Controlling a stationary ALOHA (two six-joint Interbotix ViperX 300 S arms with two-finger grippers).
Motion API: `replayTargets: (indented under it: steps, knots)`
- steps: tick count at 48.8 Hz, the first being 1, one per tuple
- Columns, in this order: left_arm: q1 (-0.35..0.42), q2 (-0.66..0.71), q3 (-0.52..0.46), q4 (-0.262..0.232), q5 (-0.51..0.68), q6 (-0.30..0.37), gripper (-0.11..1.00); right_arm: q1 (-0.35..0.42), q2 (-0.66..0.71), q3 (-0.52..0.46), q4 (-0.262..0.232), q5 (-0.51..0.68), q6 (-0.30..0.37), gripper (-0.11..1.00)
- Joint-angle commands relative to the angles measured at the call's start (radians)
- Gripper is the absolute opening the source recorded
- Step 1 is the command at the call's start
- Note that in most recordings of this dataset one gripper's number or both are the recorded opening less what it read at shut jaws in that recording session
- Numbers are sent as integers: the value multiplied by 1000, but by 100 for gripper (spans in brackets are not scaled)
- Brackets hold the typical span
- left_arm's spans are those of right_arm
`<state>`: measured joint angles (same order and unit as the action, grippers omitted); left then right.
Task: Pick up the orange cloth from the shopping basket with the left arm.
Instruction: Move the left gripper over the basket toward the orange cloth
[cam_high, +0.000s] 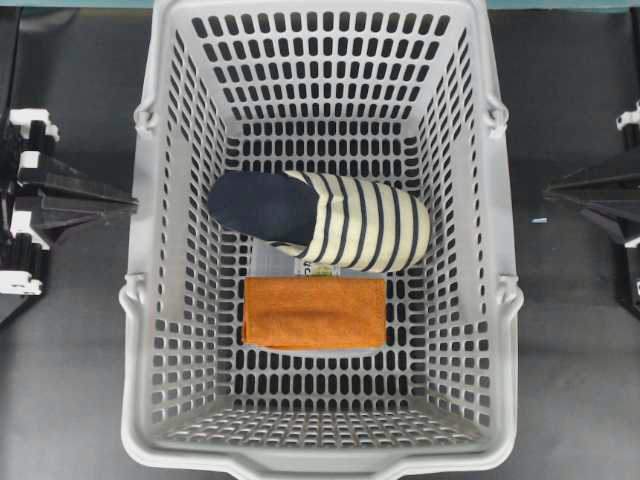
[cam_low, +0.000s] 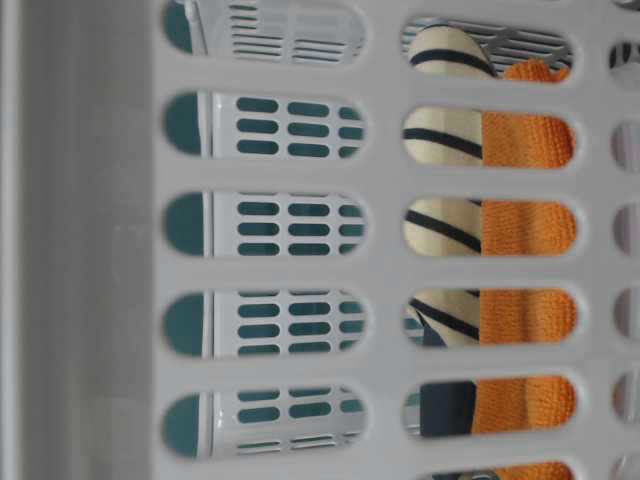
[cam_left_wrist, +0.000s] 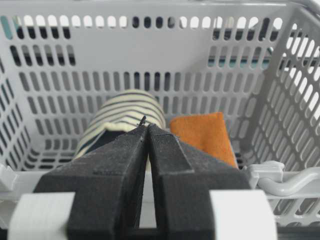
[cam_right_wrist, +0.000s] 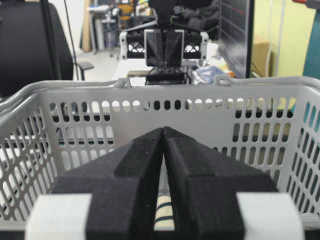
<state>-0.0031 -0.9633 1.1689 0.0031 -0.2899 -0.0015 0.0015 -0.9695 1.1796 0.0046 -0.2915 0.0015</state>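
Note:
The middle of the orange cloth (cam_high: 307, 312) (cam_left_wrist: 204, 139) will be gripped by my left gripper, which will squeeze the cloth's two long sides together.
The orange cloth (cam_high: 315, 312) lies flat on a clear plastic container in the light-grey shopping basket (cam_high: 138, 400), just in front of a navy-and-cream striped slipper (cam_high: 330, 222). My left gripper (cam_high: 128, 203) is shut and empty, outside the basket's left wall, level with the slipper. In the left wrist view its tips (cam_left_wrist: 146, 128) meet above the near rim, with the cloth (cam_left_wrist: 202, 135) lower right beyond them and the slipper (cam_left_wrist: 125, 107) straight ahead. My right gripper (cam_high: 550, 190) is shut and empty outside the right wall. Its closed tips also show in the right wrist view (cam_right_wrist: 163, 131).
The basket walls (cam_left_wrist: 150, 60) stand tall between both grippers and the contents. The table-level view looks through the slotted wall (cam_low: 100, 250) at the cloth (cam_low: 525, 225) and slipper (cam_low: 440, 220). The opposite arm (cam_right_wrist: 165, 45) shows beyond the far rim. Dark tabletop (cam_high: 570, 380) lies on both sides.

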Motion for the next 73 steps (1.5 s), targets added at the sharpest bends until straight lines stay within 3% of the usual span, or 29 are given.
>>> replayTargets:
  steps: [1,7,17,44,51,59,63,73]
  knots:
    - [-3,20,-63,40,34,-31,6,5,17,-6,2,-6,9,0]
    - [-5,54,-153,40,141,-75,0,5,17,-3,17,-6,23,0]
    - [-44,166,-354,40,390,-78,0,5,9,-3,17,-11,40,0]
    - [-92,785,-999,41,1170,-75,0,6,8,-2,17,-5,41,0]
    - [-92,874,-1098,41,1284,-75,0,6,8,0,17,-3,41,0]
    - [-103,931,-1131,41,1285,-78,2,5,6,2,15,-5,41,0]
    - [-112,945,-1126,41,1266,-87,16,5,6,2,17,-5,40,0]
    - [-147,986,-1115,41,1178,-97,76,5,6,3,17,-5,40,0]
